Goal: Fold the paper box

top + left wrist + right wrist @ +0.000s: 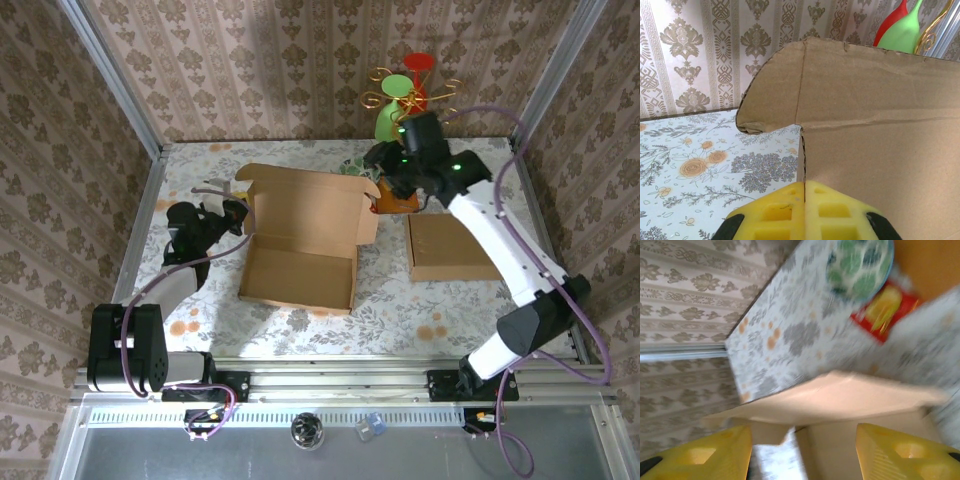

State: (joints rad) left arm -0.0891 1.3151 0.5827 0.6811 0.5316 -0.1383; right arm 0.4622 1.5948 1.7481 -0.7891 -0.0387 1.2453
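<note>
I will open my left gripper, which pinches the lid below the corner flap that juts out flat, then back off and take the lid at the flap's fold (pixel 801 82).
The paper box (pixel 300 240) is brown cardboard and lies open in the middle of the table, its lid panel standing up at the back. My left gripper (pixel 240 215) holds the lid's left edge at the box's left side. In the left wrist view its yellow pads (pixel 785 210) are pressed together, and the lid's left edge runs down into the seam between them. My right gripper (pixel 383 168) hovers at the lid's far right corner. Its yellow fingers (pixel 705 455) stand wide apart over a blurred cardboard flap (pixel 840 395), with nothing gripped.
A second flat cardboard box (pixel 450 247) lies at the right. A red packet (pixel 885 307) and a green patterned bowl (pixel 860 262) sit behind the lid's right end. Green and red ornaments (pixel 400 100) stand at the back wall. Wallpapered walls close in the table.
</note>
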